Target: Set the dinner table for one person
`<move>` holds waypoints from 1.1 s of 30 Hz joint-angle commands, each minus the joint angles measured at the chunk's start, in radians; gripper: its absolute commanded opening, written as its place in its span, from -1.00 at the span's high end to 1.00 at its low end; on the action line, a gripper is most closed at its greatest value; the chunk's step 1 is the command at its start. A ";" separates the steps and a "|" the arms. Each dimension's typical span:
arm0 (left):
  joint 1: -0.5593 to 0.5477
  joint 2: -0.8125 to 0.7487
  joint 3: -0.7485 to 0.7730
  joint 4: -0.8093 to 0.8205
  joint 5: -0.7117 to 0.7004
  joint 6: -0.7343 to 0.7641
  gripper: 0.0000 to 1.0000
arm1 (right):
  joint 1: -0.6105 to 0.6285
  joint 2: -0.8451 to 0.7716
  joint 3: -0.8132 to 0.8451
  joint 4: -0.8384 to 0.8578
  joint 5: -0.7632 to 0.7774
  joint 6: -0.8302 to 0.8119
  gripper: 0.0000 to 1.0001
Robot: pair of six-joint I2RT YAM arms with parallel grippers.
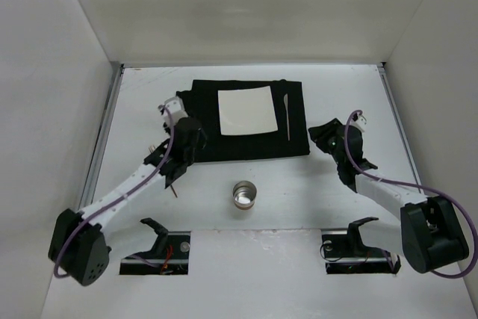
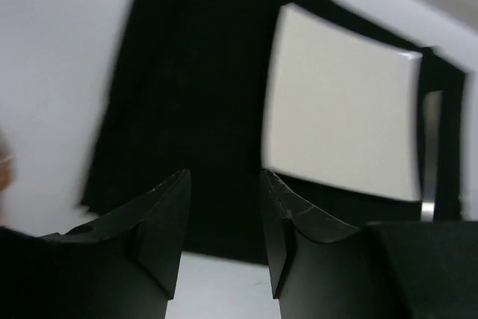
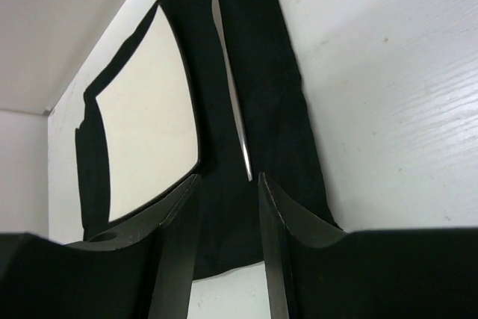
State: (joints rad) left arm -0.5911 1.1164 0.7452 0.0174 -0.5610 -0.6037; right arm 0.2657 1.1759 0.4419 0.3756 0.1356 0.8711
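Note:
The robot's left gripper needs to next move to the copper fork's handle (image 1: 172, 187) beside the black cloth mat and close there, because the setting needs a fork.
The white dinner table (image 1: 142, 95) carries a black cloth mat (image 1: 202, 110) at its far middle. A white square plate (image 1: 245, 110) lies on the mat, with a silver knife (image 1: 287, 113) on the mat to its right. A small metal cup (image 1: 243, 194) stands on the table in front of the mat. My left gripper (image 1: 187, 138) (image 2: 224, 173) is open and empty over the mat's near left corner (image 2: 187, 72); the plate (image 2: 343, 117) lies ahead to the right. My right gripper (image 1: 321, 136) (image 3: 228, 177) is open and empty at the mat's near right corner (image 3: 287, 110), facing the knife (image 3: 233, 95) and plate (image 3: 149, 125).
White walls close in the table on the left, far and right sides. Two black gripper stands (image 1: 157, 233) (image 1: 358, 229) sit over slots at the near edge. A thin small dark object (image 1: 173, 190) lies under the left arm.

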 commanded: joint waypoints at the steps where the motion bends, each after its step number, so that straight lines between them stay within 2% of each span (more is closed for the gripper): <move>1: 0.062 -0.159 -0.090 -0.259 -0.089 -0.011 0.22 | 0.033 0.013 0.020 0.065 -0.011 -0.014 0.17; 5: 0.153 -0.277 -0.159 -0.479 -0.056 -0.090 0.29 | 0.037 0.044 0.032 0.066 -0.022 -0.014 0.17; 9: 0.236 -0.306 -0.224 -0.528 -0.005 -0.125 0.34 | 0.050 0.050 0.037 0.066 -0.015 -0.024 0.16; 12: 0.274 -0.265 -0.237 -0.516 0.056 -0.116 0.36 | 0.051 0.067 0.044 0.065 -0.036 -0.020 0.16; 18: 0.284 -0.121 -0.225 -0.459 0.084 -0.116 0.37 | 0.060 0.070 0.052 0.059 -0.043 -0.024 0.15; 27: 0.346 0.032 -0.290 -0.269 0.144 -0.122 0.39 | 0.063 0.041 0.049 0.054 -0.044 -0.037 0.14; 29: 0.359 0.060 -0.296 -0.243 0.159 -0.122 0.48 | 0.063 0.042 0.049 0.054 -0.033 -0.040 0.14; 33: 0.369 0.057 -0.317 -0.215 0.170 -0.120 0.82 | 0.062 0.042 0.047 0.054 -0.053 -0.034 0.14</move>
State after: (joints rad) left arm -0.2317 1.1698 0.4652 -0.2226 -0.4400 -0.7189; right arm 0.3168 1.2377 0.4522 0.3775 0.0944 0.8516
